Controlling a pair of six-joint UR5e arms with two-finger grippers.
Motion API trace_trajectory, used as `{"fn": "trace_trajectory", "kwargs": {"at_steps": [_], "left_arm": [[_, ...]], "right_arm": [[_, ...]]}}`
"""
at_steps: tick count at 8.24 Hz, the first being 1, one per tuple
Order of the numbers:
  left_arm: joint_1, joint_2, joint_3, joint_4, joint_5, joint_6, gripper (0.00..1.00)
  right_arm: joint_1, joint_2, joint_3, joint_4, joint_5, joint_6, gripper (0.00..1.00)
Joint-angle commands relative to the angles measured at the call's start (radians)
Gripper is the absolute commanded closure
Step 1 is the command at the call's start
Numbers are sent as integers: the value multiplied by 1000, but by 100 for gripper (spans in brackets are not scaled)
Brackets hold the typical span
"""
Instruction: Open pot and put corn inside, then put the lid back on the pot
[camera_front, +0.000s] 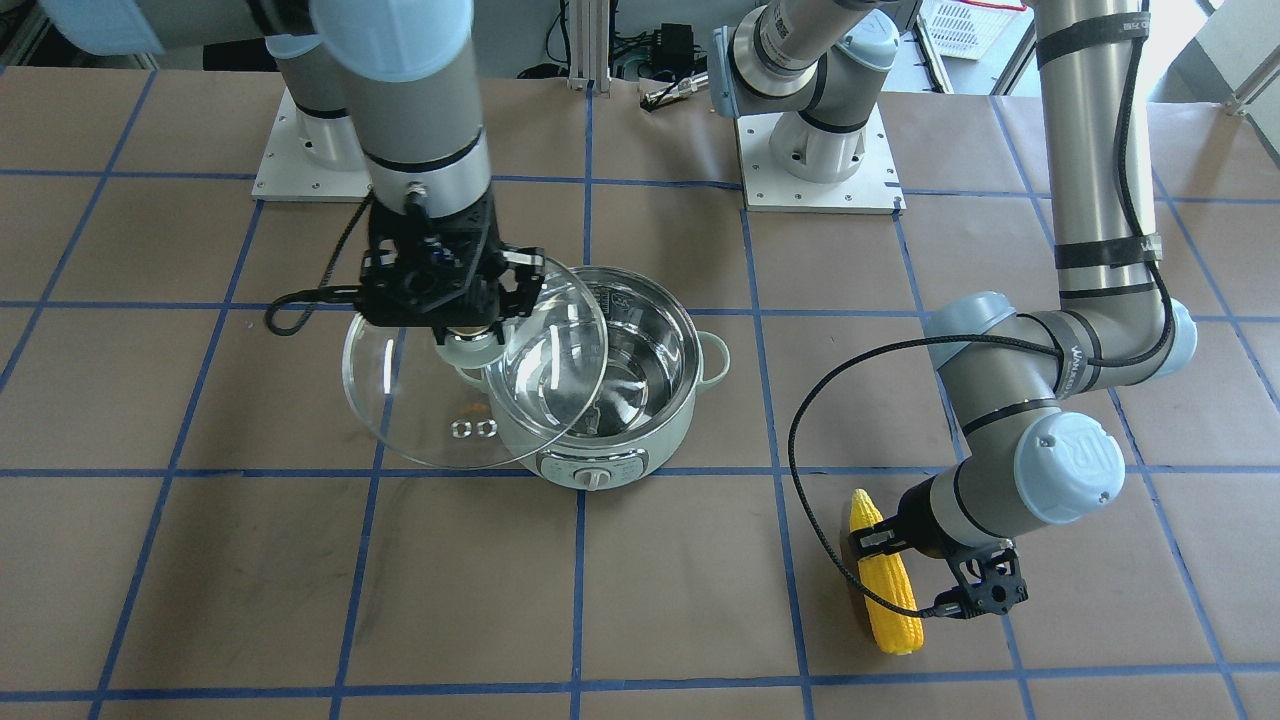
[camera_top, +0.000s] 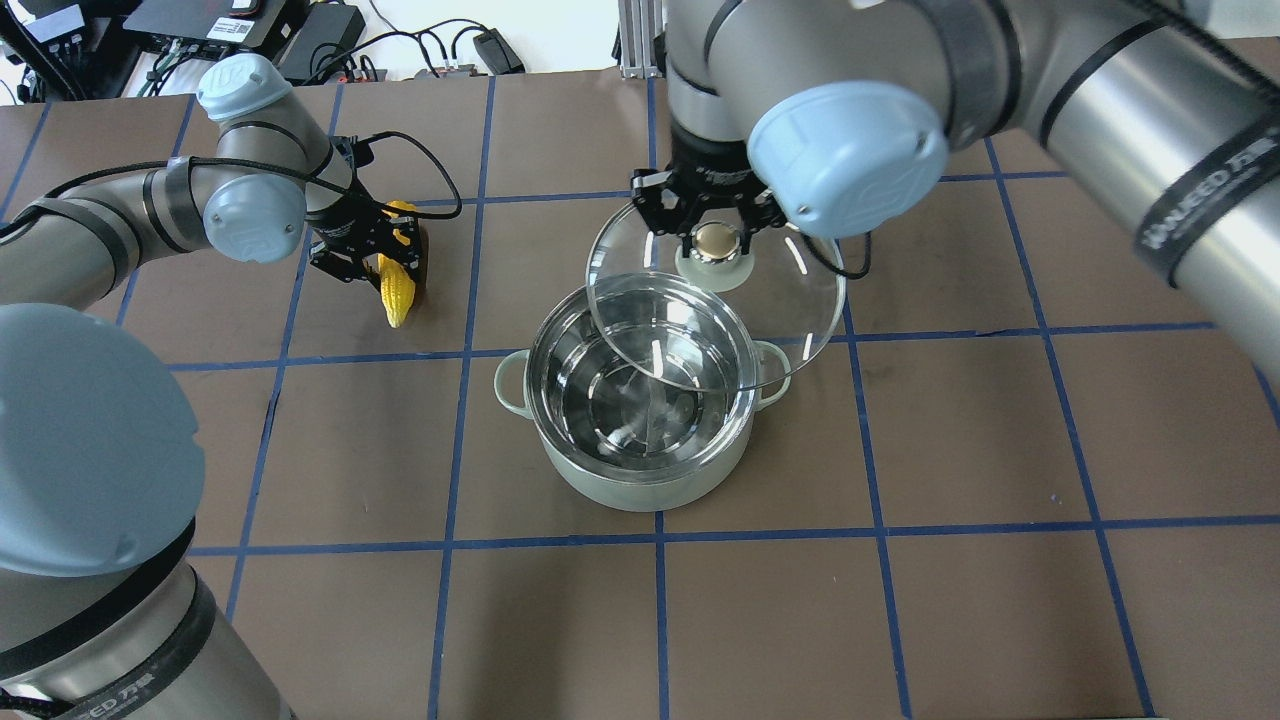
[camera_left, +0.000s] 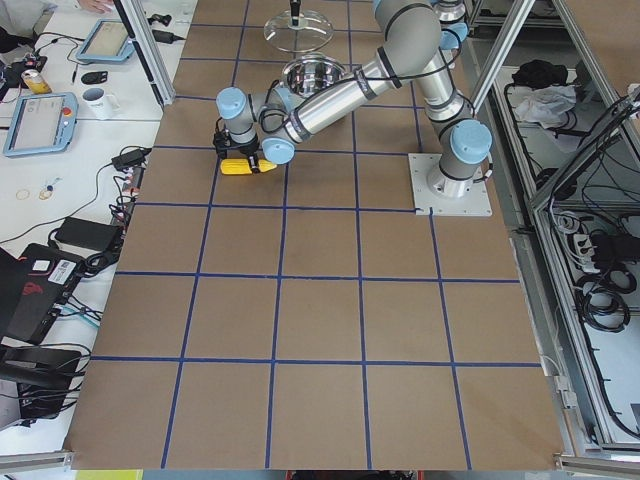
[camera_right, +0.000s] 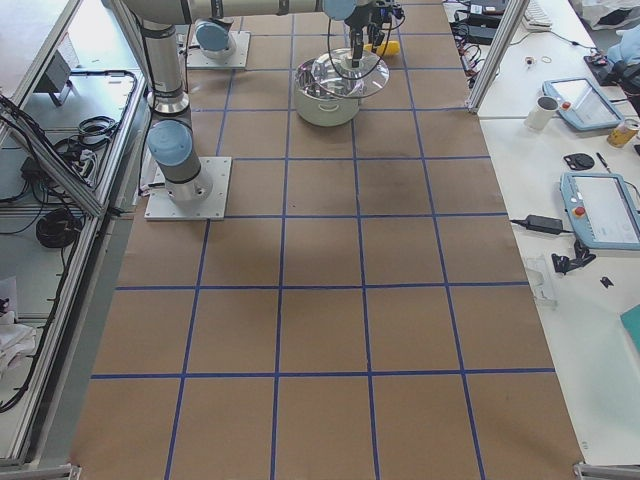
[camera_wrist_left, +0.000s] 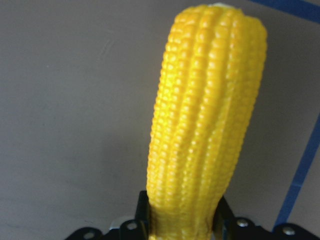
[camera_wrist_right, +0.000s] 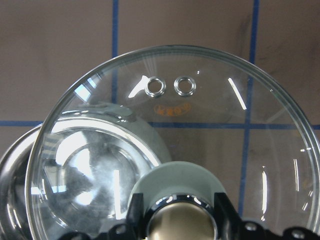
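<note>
My left gripper will let go of the yellow corn above the bare steel bottom of the mint-green pot (camera_front: 595, 379).
The mint-green pot (camera_front: 600, 440) stands open, its steel inside bare, in the overhead view (camera_top: 640, 490) too. My right gripper (camera_front: 470, 335) is shut on the knob of the glass lid (camera_front: 430, 400) and holds it tilted above the pot's rim, shifted off to one side; the overhead view shows the gripper (camera_top: 715, 243) and the lid (camera_top: 800, 290). My left gripper (camera_front: 878, 545) is shut on the yellow corn (camera_front: 885, 590), low over the table and well away from the pot. The left wrist view shows the corn (camera_wrist_left: 205, 115) between the jaws.
The table is brown paper with blue tape lines (camera_front: 580, 580). The two arm bases (camera_front: 815, 150) stand at the robot's side. The pot's control knob (camera_front: 596, 478) faces away from the robot. Cables and electronics (camera_top: 300, 40) lie beyond the table edge.
</note>
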Motion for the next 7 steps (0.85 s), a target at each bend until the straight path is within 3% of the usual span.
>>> {"fn": "trace_trajectory", "kwargs": {"at_steps": [1,3,7], "left_arm": [[-5,46,3,-15,3,-19,100],[-44,144,8,-104,2,-94,100],[-268,315,6,-225,0,-378,100]], "right_arm": [[-191,-36,-13,51,-30,-210,93],[-262,-36,-13,54,-92,-275,94],[-282,-36,1,56,-90,-315,95]]}}
